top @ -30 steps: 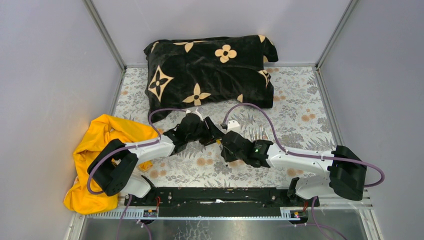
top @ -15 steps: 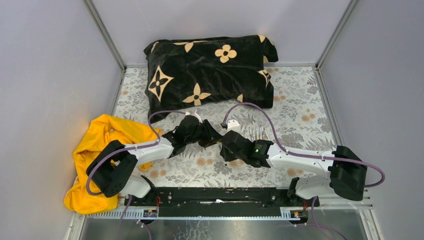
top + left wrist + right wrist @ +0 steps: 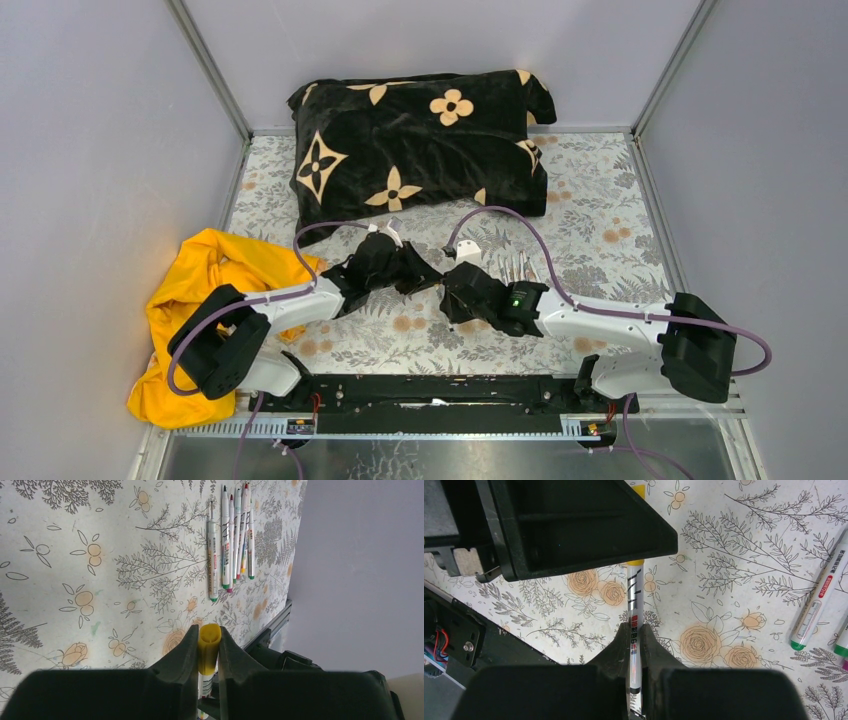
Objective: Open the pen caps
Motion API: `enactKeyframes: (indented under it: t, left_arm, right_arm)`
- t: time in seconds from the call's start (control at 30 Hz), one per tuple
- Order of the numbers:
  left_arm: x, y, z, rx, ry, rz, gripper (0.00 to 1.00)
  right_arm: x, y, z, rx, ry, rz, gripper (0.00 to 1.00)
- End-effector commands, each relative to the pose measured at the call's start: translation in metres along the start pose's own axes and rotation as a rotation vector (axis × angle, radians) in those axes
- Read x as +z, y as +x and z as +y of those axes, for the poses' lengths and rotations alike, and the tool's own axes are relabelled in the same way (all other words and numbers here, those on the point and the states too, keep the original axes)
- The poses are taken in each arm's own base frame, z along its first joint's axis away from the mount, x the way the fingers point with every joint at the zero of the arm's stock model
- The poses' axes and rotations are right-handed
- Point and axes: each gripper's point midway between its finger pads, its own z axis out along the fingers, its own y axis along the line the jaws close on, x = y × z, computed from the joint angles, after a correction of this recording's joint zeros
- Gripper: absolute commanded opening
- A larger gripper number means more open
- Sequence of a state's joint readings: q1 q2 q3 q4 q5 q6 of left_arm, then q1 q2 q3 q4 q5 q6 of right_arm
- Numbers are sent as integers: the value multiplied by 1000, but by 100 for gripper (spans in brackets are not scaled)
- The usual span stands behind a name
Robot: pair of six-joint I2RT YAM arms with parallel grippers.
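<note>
Next, my left gripper releases the yellow pen cap on the tabletop (image 3: 398,256) in front of the near tan flower of the black cushion.
In the left wrist view a yellow pen cap (image 3: 209,652) stands between the fingers of my left gripper (image 3: 208,631), which is shut on it. The cap sits on the end of a whitish pen barrel (image 3: 634,597). My right gripper (image 3: 634,630) is shut on that barrel lower down. A sliver of the yellow cap (image 3: 636,562) shows under the left gripper's black body. From above, the left gripper (image 3: 425,282) and the right gripper (image 3: 447,286) meet tip to tip at mid-table. Several other pens (image 3: 231,535) lie side by side on the floral tabletop, thin tips showing.
A black cushion with tan flowers (image 3: 420,140) lies at the back. A yellow cloth (image 3: 205,300) is bunched at the left, beside the left arm. The row of pens (image 3: 518,267) lies just right of the grippers. A black rail (image 3: 440,390) runs along the near edge.
My left gripper's fingers have closed onto the yellow cap, and its arm has shifted slightly. The right gripper has kept its hold on the barrel without moving.
</note>
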State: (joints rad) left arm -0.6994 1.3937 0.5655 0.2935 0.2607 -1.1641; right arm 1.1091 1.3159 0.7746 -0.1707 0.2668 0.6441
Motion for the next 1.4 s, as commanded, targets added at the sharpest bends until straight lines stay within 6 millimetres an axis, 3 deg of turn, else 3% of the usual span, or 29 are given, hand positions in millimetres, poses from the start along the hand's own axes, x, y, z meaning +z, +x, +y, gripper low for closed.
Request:
enactKeyframes:
  t: [0.0,0.23,0.4,0.53,0.87,1.1,1.27,1.37]
  left_arm:
    - [-4,-4,-16,17,66,-23,10]
    - [-3,-6,-14,10,55,-34,0]
    - [-1,-8,-15,7,46,-34,0]
    - [-1,-8,-15,5,39,-35,0]
    - [-1,-9,-20,7,43,-30,0]
    - [-2,-9,-22,10,48,-26,0]
    - [-1,-12,-19,16,31,-42,0]
    - [2,-18,-13,33,-2,-67,0]
  right_arm:
    - [-5,-10,0,33,-12,-39,0]
    - [-7,-12,-1,31,-10,-45,1]
    - [-7,-16,3,18,-19,-44,21]
    - [-5,-21,9,9,-28,-45,27]
    - [2,-26,14,-8,-21,-46,29]
    - [9,-29,11,-12,-5,-42,24]
    - [14,-29,7,-6,5,-29,0]
    - [16,-24,5,-1,5,-17,0]
